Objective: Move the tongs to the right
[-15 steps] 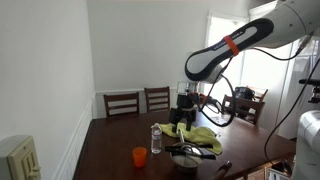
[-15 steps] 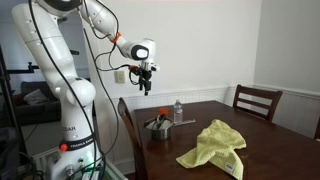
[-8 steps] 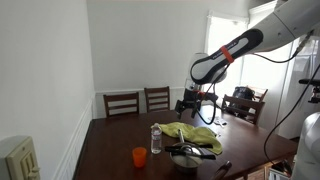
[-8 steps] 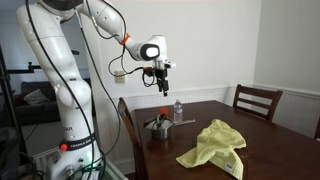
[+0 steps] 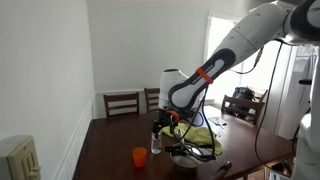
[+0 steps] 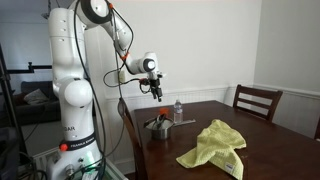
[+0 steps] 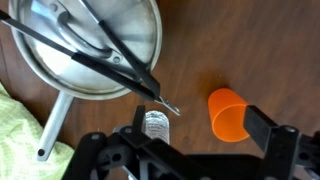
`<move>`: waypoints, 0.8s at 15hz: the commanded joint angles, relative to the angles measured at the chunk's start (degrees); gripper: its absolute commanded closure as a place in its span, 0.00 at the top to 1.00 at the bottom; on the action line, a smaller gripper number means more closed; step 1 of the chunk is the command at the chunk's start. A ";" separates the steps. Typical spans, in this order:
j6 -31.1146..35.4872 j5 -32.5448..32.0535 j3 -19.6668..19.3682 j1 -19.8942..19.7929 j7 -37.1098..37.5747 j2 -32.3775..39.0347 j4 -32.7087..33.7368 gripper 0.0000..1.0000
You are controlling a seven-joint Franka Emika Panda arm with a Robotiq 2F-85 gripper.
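Observation:
Next, my gripper goes to the tongs' joined end (image 5: 174,150) (image 7: 148,85), sticking out past the steel pot's rim near the water bottle, and closes there.
The long black tongs (image 7: 95,45) lie across the steel pot (image 7: 120,25), with their thin tips (image 7: 168,105) sticking out past its rim. In an exterior view the tongs (image 5: 198,151) rest on the pot (image 5: 184,159) at the table's near end. My gripper (image 7: 200,132) is open and empty. It hangs above the table beside the pot, over the gap between a water bottle (image 7: 155,123) and an orange cup (image 7: 228,110). It also shows in both exterior views (image 5: 163,121) (image 6: 157,93), above the pot (image 6: 158,128).
A yellow-green cloth (image 5: 195,135) (image 6: 214,146) lies beside the pot, and its edge shows in the wrist view (image 7: 18,130). The bottle (image 5: 156,139) (image 6: 178,110) and cup (image 5: 139,156) stand on the wooden table. The dark top of a chair back shows near the table edge. Chairs (image 5: 122,102) stand around it.
The arm has swung across and come down from high above the table, so the gripper now hangs lower, close over the pot and bottle. The tongs have not moved.

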 commanded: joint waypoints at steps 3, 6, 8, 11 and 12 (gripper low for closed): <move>-1.07 0.65 -2.51 3.28 -0.36 4.77 3.65 1.00; -6.14 -1.78 -3.73 2.72 -7.77 2.82 1.46 1.00; -9.12 -0.19 -4.22 1.91 -15.78 2.52 0.73 1.00; -15.20 -2.60 -5.86 1.35 -24.24 3.51 2.48 1.00; -16.99 -3.68 -6.34 1.31 -26.82 3.60 3.08 1.00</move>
